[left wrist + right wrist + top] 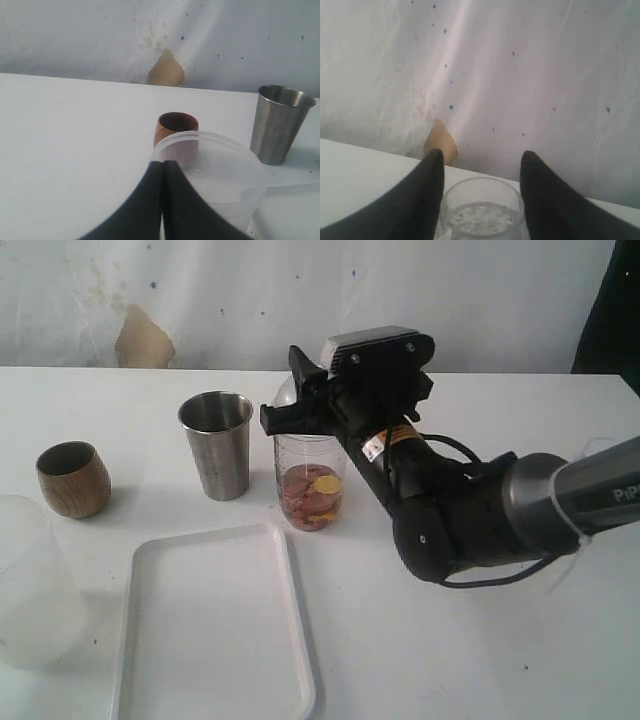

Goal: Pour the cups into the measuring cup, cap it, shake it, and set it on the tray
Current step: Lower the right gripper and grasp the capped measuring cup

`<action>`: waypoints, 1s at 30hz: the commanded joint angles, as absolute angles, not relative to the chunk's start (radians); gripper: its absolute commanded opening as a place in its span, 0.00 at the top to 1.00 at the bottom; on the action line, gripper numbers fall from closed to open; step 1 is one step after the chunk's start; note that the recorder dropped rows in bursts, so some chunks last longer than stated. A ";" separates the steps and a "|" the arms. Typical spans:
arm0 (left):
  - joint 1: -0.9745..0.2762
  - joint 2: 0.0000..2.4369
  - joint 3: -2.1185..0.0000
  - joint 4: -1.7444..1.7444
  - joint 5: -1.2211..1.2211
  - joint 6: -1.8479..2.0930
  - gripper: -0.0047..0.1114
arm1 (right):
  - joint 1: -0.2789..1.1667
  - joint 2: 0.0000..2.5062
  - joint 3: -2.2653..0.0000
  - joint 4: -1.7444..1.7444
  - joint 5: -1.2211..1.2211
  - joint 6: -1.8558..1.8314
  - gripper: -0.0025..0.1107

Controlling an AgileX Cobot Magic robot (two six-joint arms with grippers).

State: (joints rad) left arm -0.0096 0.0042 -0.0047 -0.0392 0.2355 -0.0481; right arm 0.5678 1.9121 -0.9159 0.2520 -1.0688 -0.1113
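The fingers of my right gripper are around the domed cap's top, so I should open them, go lower, move forward and grab the measuring cup's body (308,482) before I shake it.
The measuring cup (312,485) stands upright on the table behind the tray (210,630), with pink and yellow pieces in its bottom. The clear domed cap (281,397) (482,205) sits on top of it. My right gripper (284,389) (482,155) reaches in from the right at cap height, and its two fingers are on either side of the knob on top of the dome. The steel tumbler (216,445) (279,125) and the wooden cup (73,478) (175,127) stand upright to the left. My left gripper (163,162) is shut and empty, out of the exterior view.
A frosted plastic container (30,585) (215,170) stands at the table's left edge, just below the left gripper's tips. The right arm (470,515) lies low across the right half of the table. A white wall backs the table.
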 commanded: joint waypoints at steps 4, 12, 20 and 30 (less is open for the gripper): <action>-0.016 0.000 0.000 -0.032 0.234 -0.047 0.96 | 0.568 1.894 -1.043 0.254 -0.716 -0.226 0.98; -0.016 0.000 0.000 -0.032 0.234 -0.047 0.96 | 0.568 1.896 -1.027 0.261 -0.698 -0.229 0.98; -0.016 0.000 0.000 -0.032 0.234 -0.047 0.96 | 0.577 1.896 -0.872 0.314 -0.918 -0.178 0.98; -0.016 0.000 0.000 -0.032 0.234 -0.047 0.96 | 0.577 1.920 -0.847 0.314 -0.877 -0.178 0.98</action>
State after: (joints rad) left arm -0.0096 0.0042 -0.0047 -0.0392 0.2355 -0.0481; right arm 0.5779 1.8818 -0.8728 0.2897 -1.0074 -0.1691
